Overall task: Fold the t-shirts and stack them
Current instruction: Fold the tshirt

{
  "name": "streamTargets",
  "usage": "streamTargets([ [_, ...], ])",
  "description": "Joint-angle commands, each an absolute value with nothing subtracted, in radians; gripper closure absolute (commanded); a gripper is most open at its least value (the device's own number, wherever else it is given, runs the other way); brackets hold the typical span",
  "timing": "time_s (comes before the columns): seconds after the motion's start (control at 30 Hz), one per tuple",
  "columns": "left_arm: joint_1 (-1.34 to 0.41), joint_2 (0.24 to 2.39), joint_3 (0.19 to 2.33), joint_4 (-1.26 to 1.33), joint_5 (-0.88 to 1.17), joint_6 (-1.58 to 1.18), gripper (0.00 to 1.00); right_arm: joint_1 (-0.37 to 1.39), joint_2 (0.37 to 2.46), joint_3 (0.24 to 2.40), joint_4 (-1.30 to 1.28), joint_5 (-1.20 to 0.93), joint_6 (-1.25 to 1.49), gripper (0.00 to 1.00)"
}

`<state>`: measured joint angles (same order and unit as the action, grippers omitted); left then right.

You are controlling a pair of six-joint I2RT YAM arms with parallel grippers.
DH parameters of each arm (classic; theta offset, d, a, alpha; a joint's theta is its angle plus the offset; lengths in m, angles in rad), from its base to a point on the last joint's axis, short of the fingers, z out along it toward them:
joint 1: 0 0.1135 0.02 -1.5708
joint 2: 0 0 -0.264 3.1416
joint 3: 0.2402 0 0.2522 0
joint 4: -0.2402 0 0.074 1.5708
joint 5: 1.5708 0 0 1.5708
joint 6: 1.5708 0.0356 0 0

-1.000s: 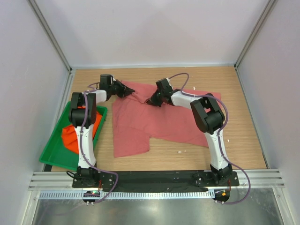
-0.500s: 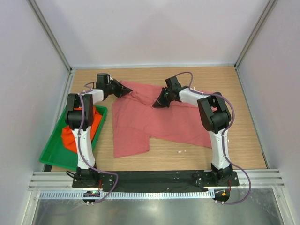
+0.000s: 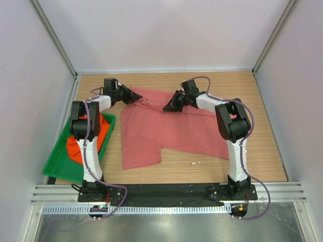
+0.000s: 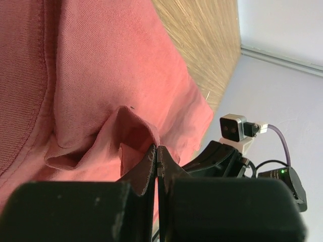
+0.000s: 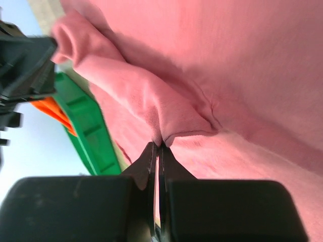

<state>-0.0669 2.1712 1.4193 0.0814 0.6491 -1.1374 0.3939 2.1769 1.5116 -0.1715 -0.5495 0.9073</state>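
The fold of the rose-pink t-shirt is puckered up where my left gripper pinches it, so next I open that gripper and take the fold [image 4: 103, 151] next to the pucker to flatten it.
The rose-pink t-shirt [image 3: 166, 128] lies spread on the wooden table, its far edge rumpled. My left gripper [image 3: 137, 97] is shut on a pinch of its far left edge; the pinched fold shows in the left wrist view [image 4: 132, 132] just above the gripper [image 4: 157, 149]. My right gripper [image 3: 166, 107] is shut on a fold near the shirt's far middle, which the right wrist view [image 5: 171, 113] shows bunched at the gripper [image 5: 160, 145]. The orange t-shirt [image 3: 81, 145] lies crumpled in the green tray [image 3: 58, 162].
The green tray sits at the table's left edge, its wall also in the right wrist view [image 5: 88, 128]. The right gripper's body [image 4: 237, 166] shows in the left wrist view. White walls and metal posts enclose the table. A small white scrap [image 3: 195, 163] lies near the shirt's front hem.
The right gripper has moved toward the back and right, drawing the pinched pink fold with it. The left gripper has shifted slightly left along the far edge, still holding the cloth.
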Motion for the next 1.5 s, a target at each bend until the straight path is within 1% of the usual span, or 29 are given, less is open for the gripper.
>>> streamTargets([
  [0.0, -0.06, 2.151, 1.453, 0.092, 0.675, -1.149, 0.99, 0.364, 2.129, 1.496, -0.063, -0.6, 0.997, 0.98],
  [0.27, -0.06, 2.18, 1.468, 0.139, 0.67, -1.193, 0.99, 0.318, 2.155, 1.467, 0.081, -0.647, 1.11, 0.96],
  [0.5, -0.061, 2.223, 1.494, 0.17, 0.687, -1.233, 0.95, 0.301, 2.198, 1.462, 0.184, -0.695, 1.213, 0.93],
  [0.57, -0.064, 2.233, 1.502, 0.173, 0.689, -1.239, 0.92, 0.301, 2.209, 1.46, 0.205, -0.707, 1.238, 0.91],
  [0.67, -0.069, 2.259, 1.526, 0.175, 0.693, -1.25, 0.83, 0.299, 2.221, 1.442, 0.251, -0.716, 1.276, 0.89],
  [0.83, -0.074, 2.295, 1.589, 0.176, 0.693, -1.259, 0.77, 0.279, 2.243, 1.39, 0.416, -0.715, 1.4, 0.87],
  [0.93, -0.074, 2.31, 1.608, 0.207, 0.695, -1.276, 0.7, 0.264, 2.256, 1.391, 0.446, -0.703, 1.433, 0.84],
  [0.97, -0.074, 2.315, 1.612, 0.228, 0.695, -1.282, 0.65, 0.258, 2.26, 1.378, 0.468, -0.695, 1.448, 0.83],
  [1.0, -0.072, 2.318, 1.611, 0.242, 0.696, -1.29, 0.62, 0.253, 2.26, 1.367, 0.482, -0.677, 1.481, 0.82],
  [1.03, -0.072, 2.318, 1.611, 0.258, 0.698, -1.304, 0.59, 0.241, 2.26, 1.358, 0.504, -0.666, 1.492, 0.77],
  [1.07, -0.074, 2.315, 1.611, 0.267, 0.696, -1.307, 0.53, 0.235, 2.255, 1.344, 0.502, -0.652, 1.499, 0.74],
  [1.13, -0.071, 2.313, 1.603, 0.276, 0.696, -1.325, 0.51, 0.227, 2.252, 1.335, 0.503, -0.626, 1.509, 0.72],
  [1.2, -0.068, 2.312, 1.592, 0.295, 0.699, -1.333, 0.48, 0.216, 2.253, 1.345, 0.482, -0.618, 1.506, 0.69],
  [1.3, -0.061, 2.287, 1.585, 0.227, 0.706, -1.293, 0.47, 0.215, 2.249, 1.374, 0.444, -0.64, 1.471, 0.69],
  [1.33, -0.061, 2.273, 1.582, 0.204, 0.701, -1.264, 0.46, 0.216, 2.235, 1.396, 0.319, -0.649, 1.351, 0.69],
  [1.4, -0.061, 2.249, 1.58, 0.102, 0.687, -1.163, 0.43, 0.221, 2.217, 1.48, 0.163, -0.641, 1.179, 0.69],
  [1.43, -0.061, 2.225, 1.583, 0.036, 0.677, -1.131, 0.42, 0.224, 2.206, 1.514, -0.001, -0.617, 1.003, 0.69],
  [1.47, -0.061, 2.215, 1.589, 0.003, 0.664, -1.046, 0.39, 0.227, 2.195, 1.578, -0.096, -0.605, 0.905, 0.68],
])
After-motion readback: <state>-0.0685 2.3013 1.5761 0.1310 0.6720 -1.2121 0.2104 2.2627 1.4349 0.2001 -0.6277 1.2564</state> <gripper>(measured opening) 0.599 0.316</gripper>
